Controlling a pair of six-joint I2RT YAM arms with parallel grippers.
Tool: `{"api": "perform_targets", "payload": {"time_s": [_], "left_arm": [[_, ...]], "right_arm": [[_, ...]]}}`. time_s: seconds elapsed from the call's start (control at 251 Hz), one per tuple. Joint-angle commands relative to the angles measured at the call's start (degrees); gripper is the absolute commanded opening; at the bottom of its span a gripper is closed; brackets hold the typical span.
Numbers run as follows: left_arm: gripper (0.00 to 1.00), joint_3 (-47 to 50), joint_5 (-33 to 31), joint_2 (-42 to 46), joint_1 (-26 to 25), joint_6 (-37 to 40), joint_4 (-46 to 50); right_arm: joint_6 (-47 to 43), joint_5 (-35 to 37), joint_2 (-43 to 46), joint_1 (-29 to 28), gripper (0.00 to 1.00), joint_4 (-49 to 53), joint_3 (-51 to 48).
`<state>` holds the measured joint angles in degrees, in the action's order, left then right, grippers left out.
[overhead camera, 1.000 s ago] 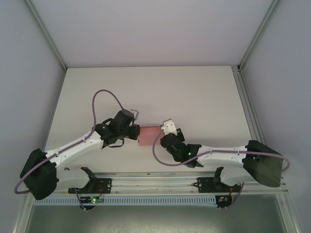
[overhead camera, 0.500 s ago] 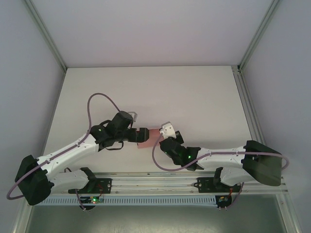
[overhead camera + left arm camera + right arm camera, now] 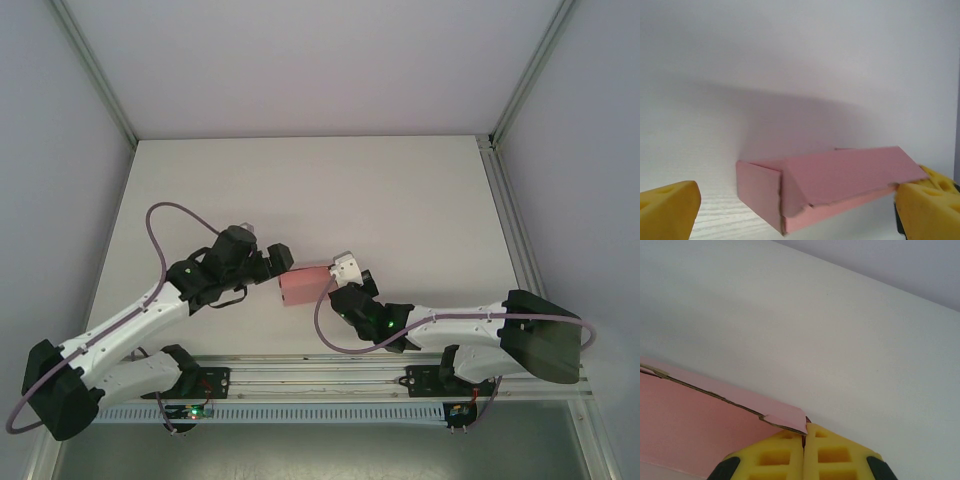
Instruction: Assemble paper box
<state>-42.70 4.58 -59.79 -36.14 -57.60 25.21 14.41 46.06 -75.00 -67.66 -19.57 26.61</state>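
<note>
My right gripper pinches only a corner while the lid flap slants. It should open and take the paper box across its long sides point(image 3: 304, 287).
The pink paper box point(image 3: 301, 286) is a small, partly folded box between the two arms near the table's front. In the left wrist view the paper box point(image 3: 832, 180) has one side wall up and its lid flap slanting down. My left gripper point(image 3: 281, 258) is open just left of the box, its yellow fingers point(image 3: 667, 210) spread wide on either side of it. My right gripper point(image 3: 334, 274) is shut on the box's right edge. In the right wrist view a corner of the paper box point(image 3: 695, 427) is pinched between the yellow pads point(image 3: 782, 452).
The white table point(image 3: 400, 200) stretches back and to both sides of the box. Pale enclosure walls with metal corner posts point(image 3: 500, 140) stand around it. The arm bases and a rail point(image 3: 320, 378) run along the near edge.
My left gripper has opened, let go of the box and drawn back to the left. The right gripper has stayed shut on the box's right edge.
</note>
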Motion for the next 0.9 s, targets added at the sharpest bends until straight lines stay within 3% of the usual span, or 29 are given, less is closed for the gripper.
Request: {"api": "perform_targets", "payload": {"time_s": [0.0,0.12,0.247,0.551,0.666,0.894], "left_arm": [[1.0,2.7,1.9,-1.6,1.0,-5.8,-6.2],[0.98,6.8,5.0,-3.0,1.1,-8.1,-12.6],[0.85,12.9,8.8,-3.4,1.0,-10.9,-19.9],[0.54,21.8,6.4,-2.9,0.3,-10.9,-30.0],[0.42,22.9,5.8,-4.2,-0.1,-8.9,-29.9],[0.42,24.1,-0.1,-1.4,-1.3,-3.4,-26.6]], "right_arm": [[-0.6,-3.3,-0.4,-1.1,0.0,5.4,-2.3],[-0.1,-3.2,-0.8,-1.1,0.0,5.5,-2.2],[0.7,-2.7,-0.9,-1.4,0.0,5.5,-2.3],[1.9,-5.1,1.1,-1.8,0.0,2.6,-4.6],[0.9,-9.4,5.5,-1.8,0.22,1.8,-5.3],[3.7,-16.2,16.7,1.7,0.62,1.7,-7.4]]}}
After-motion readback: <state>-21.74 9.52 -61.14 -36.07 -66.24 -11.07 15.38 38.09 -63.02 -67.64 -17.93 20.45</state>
